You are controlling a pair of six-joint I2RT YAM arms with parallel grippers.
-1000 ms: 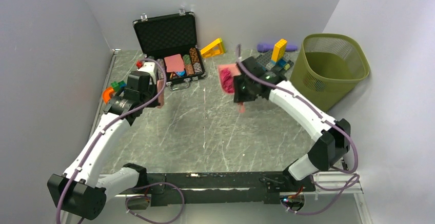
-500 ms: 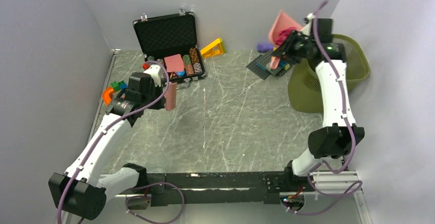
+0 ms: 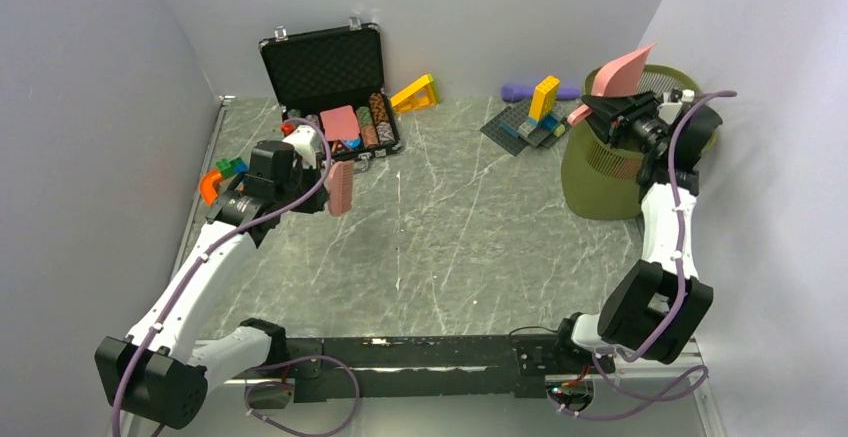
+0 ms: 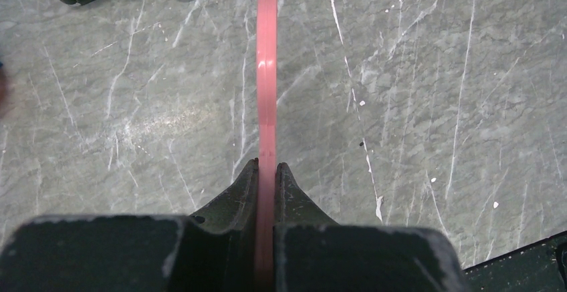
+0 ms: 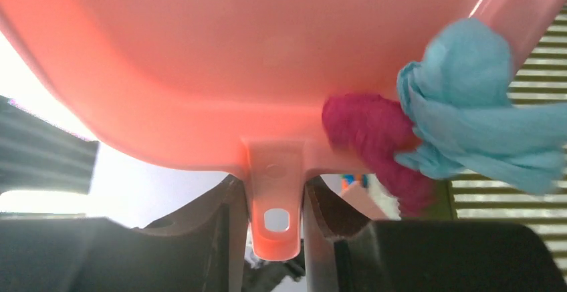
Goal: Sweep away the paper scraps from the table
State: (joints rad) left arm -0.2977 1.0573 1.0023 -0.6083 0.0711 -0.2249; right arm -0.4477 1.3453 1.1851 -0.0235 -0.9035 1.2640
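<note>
The pink dustpan, still tilted above the olive mesh bin, will be let go by my right gripper on the marble table (image 3: pixel 453 169) between the black case and the baseplate.
My right gripper (image 3: pixel 612 113) is shut on the handle (image 5: pixel 274 218) of a pink dustpan (image 3: pixel 620 70), held tilted above the olive mesh bin (image 3: pixel 600 172). In the right wrist view a magenta paper wad (image 5: pixel 374 138) and a teal paper wad (image 5: pixel 475 105) lie at the pan's lower right edge, over the bin's mesh (image 5: pixel 541 45). My left gripper (image 4: pixel 267 166) is shut on a flat pink brush (image 4: pixel 267 71), held edge-on over the grey marble table (image 3: pixel 450 247), near the case. No scraps show on the table.
An open black case (image 3: pixel 330 67) with poker chips stands at the back left. A yellow wedge (image 3: pixel 415 92), a baseplate with building blocks (image 3: pixel 525 122) and a purple object (image 3: pixel 515 90) line the back. Orange and green blocks (image 3: pixel 215 179) sit by the left wall.
My right arm swung the dustpan from the middle of the table up and right to above the bin. My left gripper moved the brush slightly right.
</note>
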